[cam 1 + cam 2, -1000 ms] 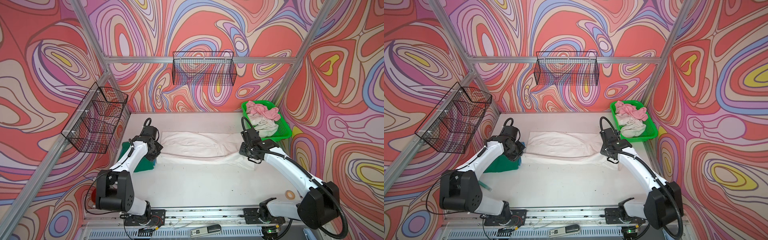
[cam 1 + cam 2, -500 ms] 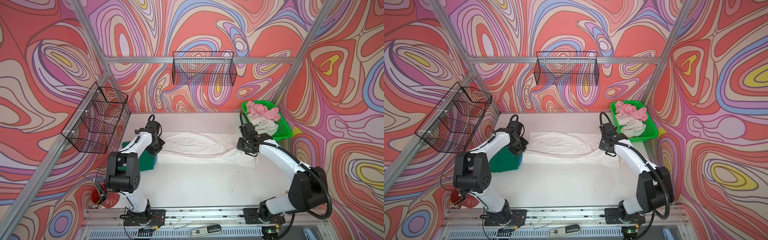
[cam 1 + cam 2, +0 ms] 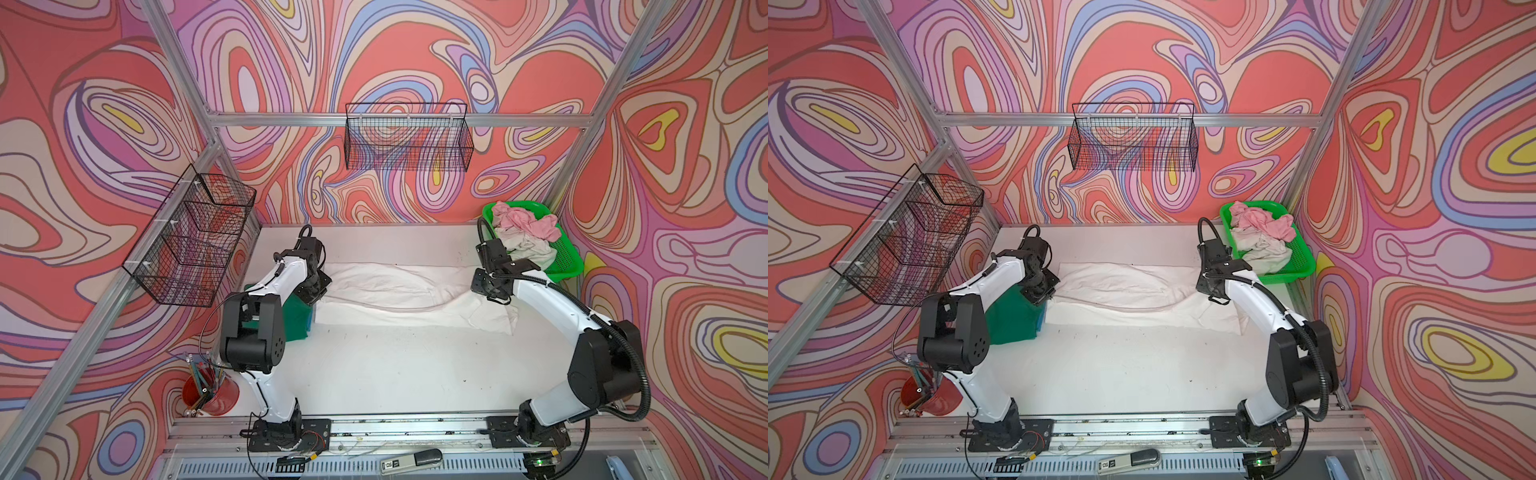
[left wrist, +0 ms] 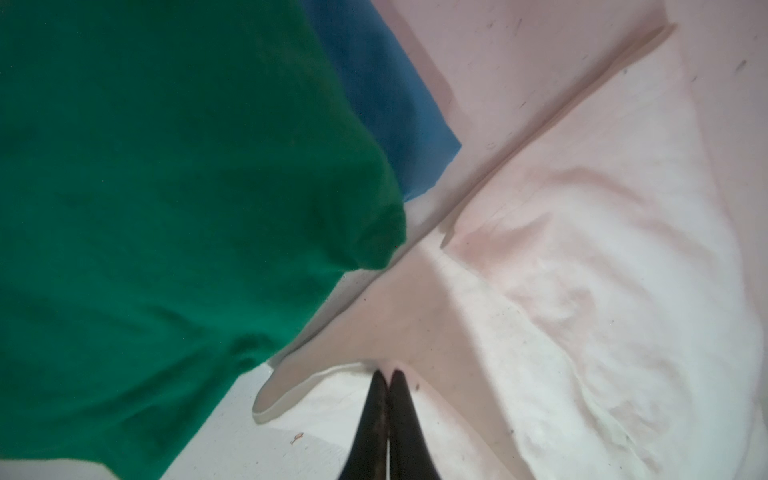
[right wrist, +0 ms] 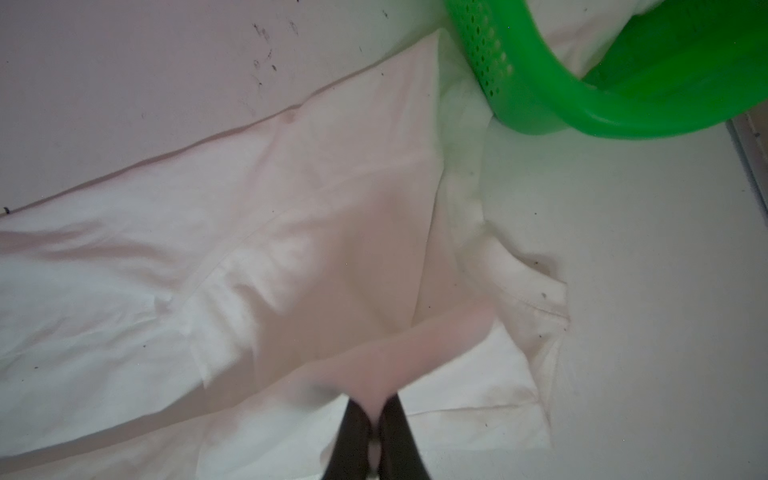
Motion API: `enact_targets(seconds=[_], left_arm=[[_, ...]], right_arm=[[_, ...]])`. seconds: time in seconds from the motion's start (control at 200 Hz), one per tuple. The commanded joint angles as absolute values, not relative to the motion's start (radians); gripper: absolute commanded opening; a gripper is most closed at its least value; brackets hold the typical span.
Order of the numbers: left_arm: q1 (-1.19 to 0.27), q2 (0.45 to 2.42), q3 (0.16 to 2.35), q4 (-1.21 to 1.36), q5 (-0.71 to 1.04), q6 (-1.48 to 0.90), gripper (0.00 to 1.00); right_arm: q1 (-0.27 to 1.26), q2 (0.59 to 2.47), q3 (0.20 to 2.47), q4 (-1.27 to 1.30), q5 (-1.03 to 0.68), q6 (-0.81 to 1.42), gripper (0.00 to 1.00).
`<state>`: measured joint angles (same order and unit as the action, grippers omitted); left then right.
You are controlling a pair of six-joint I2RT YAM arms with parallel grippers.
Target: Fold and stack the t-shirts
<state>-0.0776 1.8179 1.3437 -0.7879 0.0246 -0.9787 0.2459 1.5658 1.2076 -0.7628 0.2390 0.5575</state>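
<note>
The lifted fold, now at the white t-shirt's end, will be let go by my left gripper against the white t-shirt's back flap [image 3: 322,293] [image 4: 444,244], next to the dark green t-shirt.
A large white t-shirt [image 3: 399,291] [image 3: 1125,291] lies in a long band across the back of the table. My left gripper [image 4: 387,374] is shut on a lifted fold at its left end [image 3: 319,289]. My right gripper [image 5: 376,399] is shut on a raised fold at the right end [image 3: 486,286], near a sleeve. A folded dark green t-shirt [image 3: 297,318] [image 4: 166,187] lies beside the left gripper, on top of blue cloth [image 4: 395,104]. A pink t-shirt [image 3: 525,220] and an off-white one [image 3: 528,249] sit crumpled in the green basket [image 3: 567,257] [image 5: 582,104].
Black wire baskets hang on the back wall [image 3: 407,141] and the left wall [image 3: 191,241]. A red cup of pencils [image 3: 210,390] stands at the front left. The green basket's rim lies close to the right gripper. The white table [image 3: 395,374] stretches in front of the shirt.
Both grippers have moved a little toward the back wall, still shut on the ends of the white t-shirt. Both arms have swung further upright over their bases.
</note>
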Motion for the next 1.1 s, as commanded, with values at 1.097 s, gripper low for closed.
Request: enact_targets(seconds=[1.097], left_arm=[[-0.071,1.907,1.474,-0.873,-0.015,-0.963,0.34]], right_arm=[[0.213,1.784,1.34,-0.718,0.222,0.516,0.0]])
